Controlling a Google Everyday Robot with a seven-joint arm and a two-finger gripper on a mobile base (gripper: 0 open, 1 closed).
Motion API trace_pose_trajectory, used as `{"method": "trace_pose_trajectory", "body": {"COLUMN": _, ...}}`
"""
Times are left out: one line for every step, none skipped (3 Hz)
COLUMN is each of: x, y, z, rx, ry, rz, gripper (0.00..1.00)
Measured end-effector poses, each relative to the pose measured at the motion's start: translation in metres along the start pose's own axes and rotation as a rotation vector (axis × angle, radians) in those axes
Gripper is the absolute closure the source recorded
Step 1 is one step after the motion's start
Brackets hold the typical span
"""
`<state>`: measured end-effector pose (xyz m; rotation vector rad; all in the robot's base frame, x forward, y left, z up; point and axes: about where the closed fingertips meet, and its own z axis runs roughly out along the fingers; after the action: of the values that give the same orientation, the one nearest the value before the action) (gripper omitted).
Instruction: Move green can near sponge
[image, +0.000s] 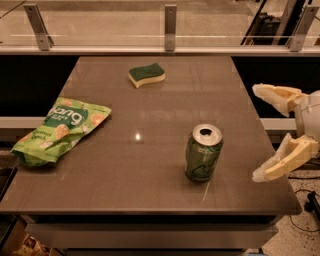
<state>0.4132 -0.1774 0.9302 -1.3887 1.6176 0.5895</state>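
Note:
The robot's gripper needs to next move to the green can and close on the middle of the can's body (204, 155), so that the can lifts upright.
The green can (203, 152) stands upright on the right front part of the table, its silver top opened. The sponge (146, 74) lies flat at the table's far middle, dark green side up over pale yellow foam. My gripper (258, 134) reaches in from the right edge of the view, over the table's right side and to the right of the can. Its two pale fingers (275, 95) are spread wide apart and hold nothing. A clear gap separates it from the can.
A flat green snack bag (59, 129) lies at the table's left edge. The brown table (125, 170) is backed by a glass railing with metal posts (170, 25). Cables lie on the floor at the right (310, 200).

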Motion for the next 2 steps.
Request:
{"method": "trace_pose_trajectory", "body": {"x": 0.001, "y": 0.002, "z": 0.014, "rx": -0.029, "ry": -0.063, "rz": 0.011, "gripper": 0.00}}
{"method": "trace_pose_trajectory", "body": {"x": -0.002, "y": 0.004, "z": 0.032, "rx": -0.080, "ry": -0.128, "rz": 0.016, "gripper": 0.00}}
